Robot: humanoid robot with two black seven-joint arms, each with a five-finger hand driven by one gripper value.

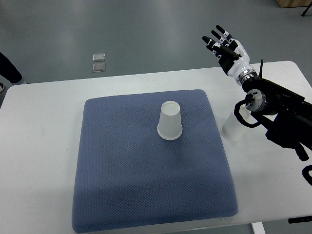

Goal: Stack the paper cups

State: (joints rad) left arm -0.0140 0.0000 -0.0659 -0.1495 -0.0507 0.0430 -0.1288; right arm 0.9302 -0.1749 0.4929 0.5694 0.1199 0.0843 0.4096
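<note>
The white paper cup stands on the white table just off the blue-grey mat. Next, my right gripper closes around the upper part (236, 118) of the cup.
A white paper cup (170, 121) stands upside down near the middle of the blue-grey mat (146, 165). A second white paper cup (233, 127) stands on the white table just off the mat's right edge, partly hidden behind my right forearm. My right hand (224, 45) is raised above the table's far right edge, fingers spread, holding nothing. It is well away from both cups. My left arm does not show.
The white table (44, 122) carries the mat. Two small square plates (99, 62) lie on the grey floor beyond the table's far edge. A dark object (7, 68) shows at the left edge.
</note>
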